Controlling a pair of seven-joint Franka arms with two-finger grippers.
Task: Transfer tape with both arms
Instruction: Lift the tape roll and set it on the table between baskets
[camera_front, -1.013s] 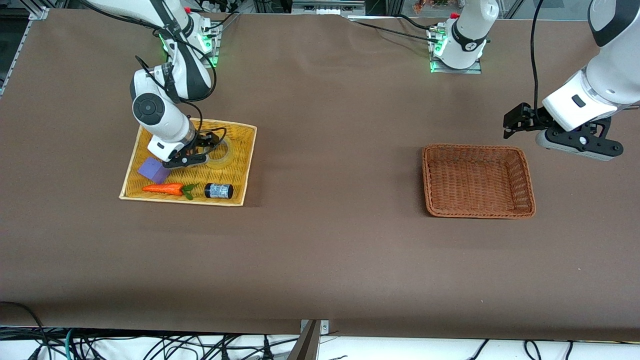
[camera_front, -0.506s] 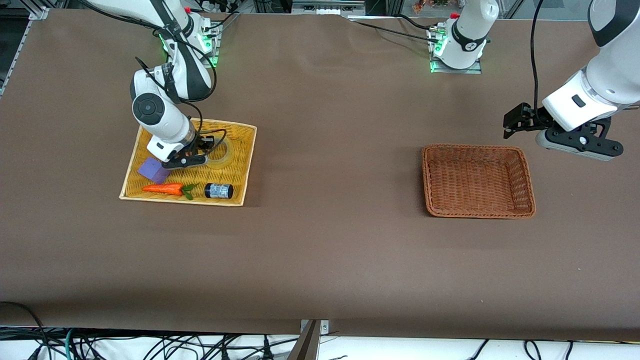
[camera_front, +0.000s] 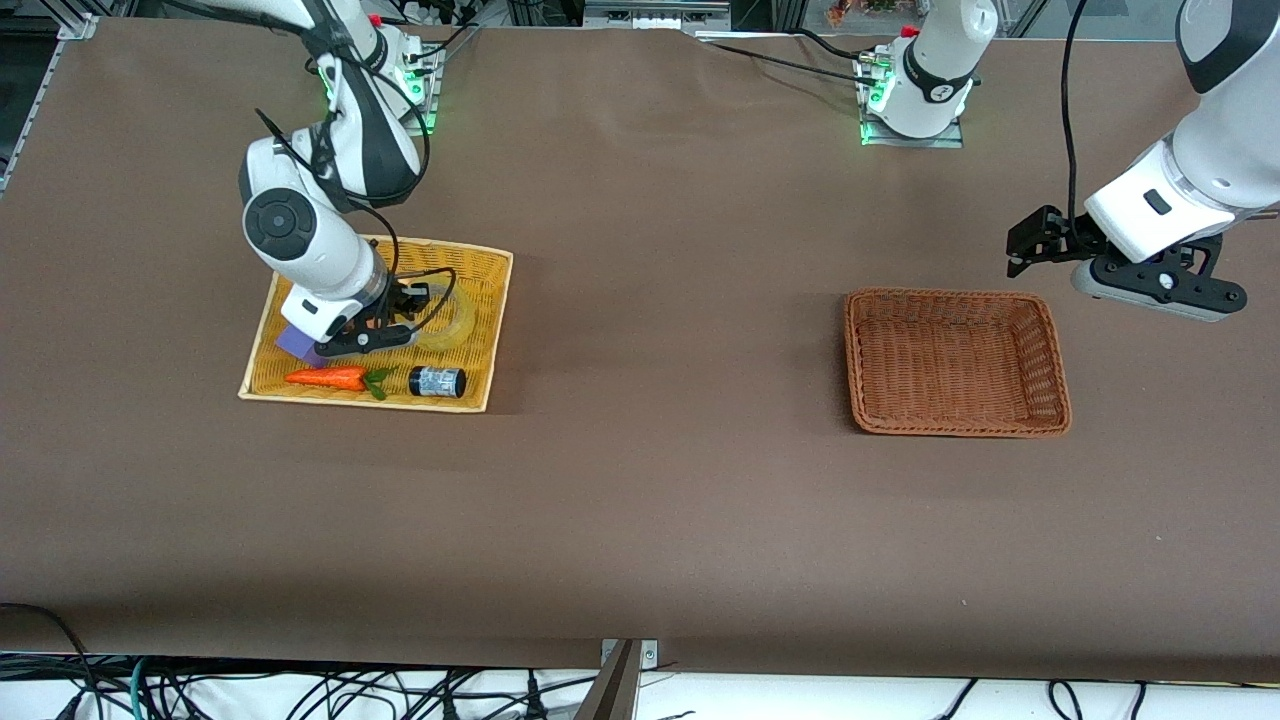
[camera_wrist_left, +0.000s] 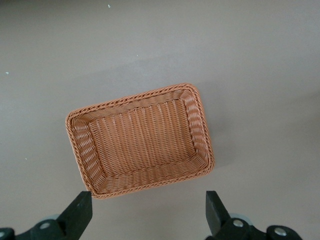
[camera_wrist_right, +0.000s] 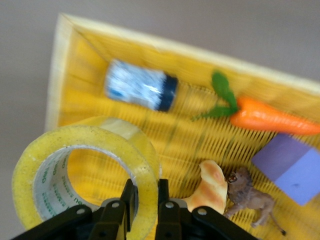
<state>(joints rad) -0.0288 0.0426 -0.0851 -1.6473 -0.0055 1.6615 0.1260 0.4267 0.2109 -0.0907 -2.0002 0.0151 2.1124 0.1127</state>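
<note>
My right gripper has the tape, which hangs tilted just above the tray. Next, I set it down with that gripper on the bare table (camera_front: 727, 332) between the tray and the brown basket, nearer the basket.
The tape (camera_wrist_right: 85, 165), a yellowish translucent ring with a grey core, hangs tilted just above the yellow woven tray (camera_front: 470, 372). My right gripper (camera_wrist_right: 146, 192) is shut on the ring's wall, one finger inside the core and one outside. From the front, the tape (camera_front: 447, 318) shows beside the right gripper (camera_front: 405, 310), partly hidden by the wrist. My left gripper (camera_front: 1030, 245) waits open and empty in the air by the brown basket (camera_front: 955, 294). In the left wrist view the left gripper (camera_wrist_left: 148, 210) frames bare table just short of the basket (camera_wrist_left: 192, 125).
In the tray lie an orange carrot (camera_front: 327, 377), a black jar (camera_front: 437, 381) and a purple block (camera_front: 295, 343). The right wrist view also shows a small lion figure (camera_wrist_right: 250, 200) and a bread-like piece (camera_wrist_right: 210, 187) by the carrot (camera_wrist_right: 270, 117).
The right gripper closed on the tape's wall, then the right arm rose a little and carried the tape slightly toward the front camera. The left arm has stayed still.
</note>
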